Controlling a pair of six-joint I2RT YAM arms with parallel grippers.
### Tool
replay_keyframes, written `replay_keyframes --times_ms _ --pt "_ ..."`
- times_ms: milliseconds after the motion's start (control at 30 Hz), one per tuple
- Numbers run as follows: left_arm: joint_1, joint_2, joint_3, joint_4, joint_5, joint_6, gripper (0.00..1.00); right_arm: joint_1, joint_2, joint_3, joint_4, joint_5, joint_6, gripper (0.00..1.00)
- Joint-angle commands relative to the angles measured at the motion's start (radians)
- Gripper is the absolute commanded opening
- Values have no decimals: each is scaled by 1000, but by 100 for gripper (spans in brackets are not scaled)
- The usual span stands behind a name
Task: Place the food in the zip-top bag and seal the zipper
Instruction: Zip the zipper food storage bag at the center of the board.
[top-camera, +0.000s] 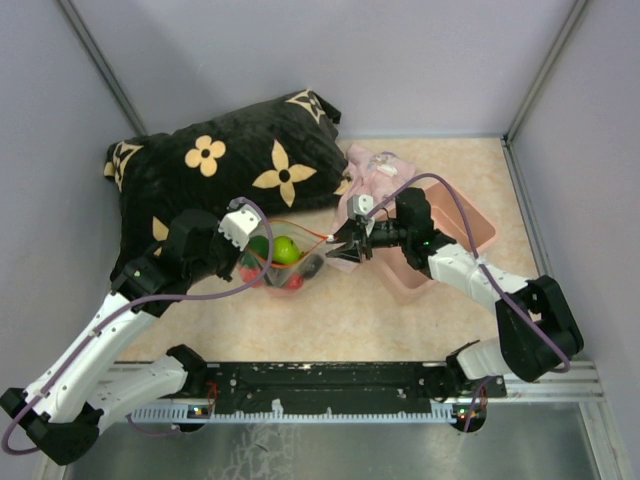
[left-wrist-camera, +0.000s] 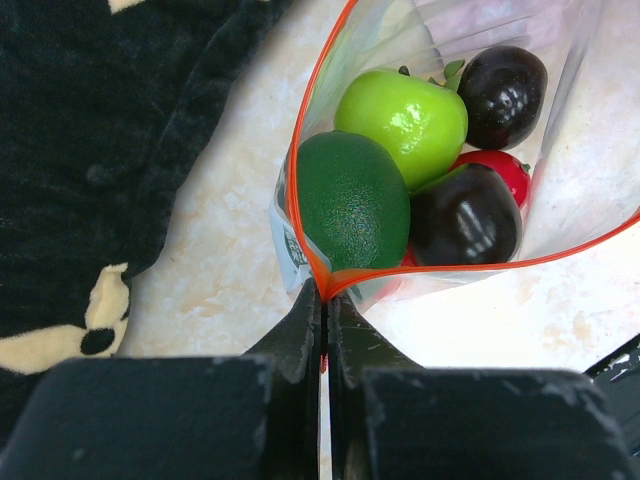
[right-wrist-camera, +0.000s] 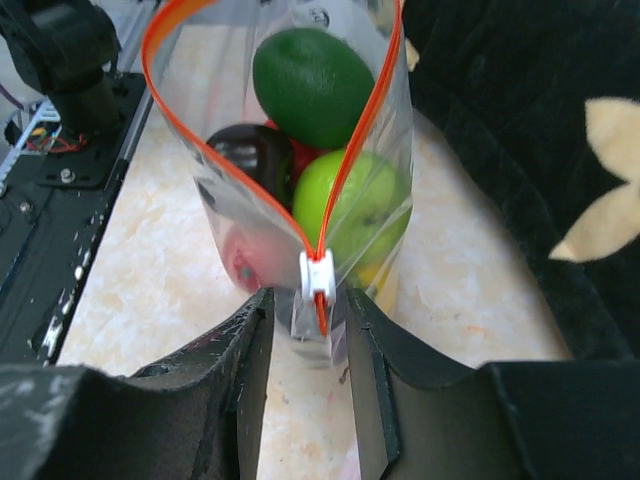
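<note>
I will pinch the zipper's loose end (right-wrist-camera: 321, 317) behind the white slider with my right gripper, as the slider sits at that end, and leave the slider for my left gripper.
The clear zip-top bag (top-camera: 285, 262) stands on the table between my grippers with its mouth open. Its orange-red zipper (left-wrist-camera: 305, 130) forms a wide loop. Inside lie the food: a lime green apple (left-wrist-camera: 405, 115), a dark green fruit (left-wrist-camera: 352, 200), two dark brown fruits (left-wrist-camera: 465, 215) and a red one (left-wrist-camera: 505, 168). My left gripper (left-wrist-camera: 325, 297) is shut on the zipper's left end; it also shows in the top view (top-camera: 250, 262). My right gripper (right-wrist-camera: 308, 300) is open, its jaws on either side of the bag's right end, just below the white slider (right-wrist-camera: 318, 276). It shows in the top view (top-camera: 333, 245).
A black pillow with cream flowers (top-camera: 220, 170) lies behind and left of the bag, close to my left arm. A pink plastic bin (top-camera: 470, 225) sits under my right arm, with a pale pink cloth (top-camera: 375, 170) behind it. The enclosure walls close in the back and sides.
</note>
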Motion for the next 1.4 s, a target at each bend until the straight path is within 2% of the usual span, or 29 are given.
replay_keyframes --times_ms 0,100,267,533,700,1100,1233,1367 --pt "4 -15 -4 43 5 -2 0 -6 17 0 218 -43 95 34" --pt "4 -17 -5 46 6 0 0 -7 31 3 234 -42 104 26" --pt "3 -25 -6 44 0 0 0 -11 33 4 222 -39 91 0" --pt "4 -58 -25 79 -3 -3 0 -21 24 -11 217 -50 72 0" --pt "4 -60 -30 78 -2 -8 0 -21 25 -24 225 -57 57 17" --pt "3 -63 -28 86 14 -8 0 -21 55 -32 292 -76 87 25" --pt "3 -69 -31 88 13 -10 0 -21 54 -41 293 -69 83 25" --pt "4 -71 -34 88 16 -10 0 -21 53 -41 297 -71 85 20"
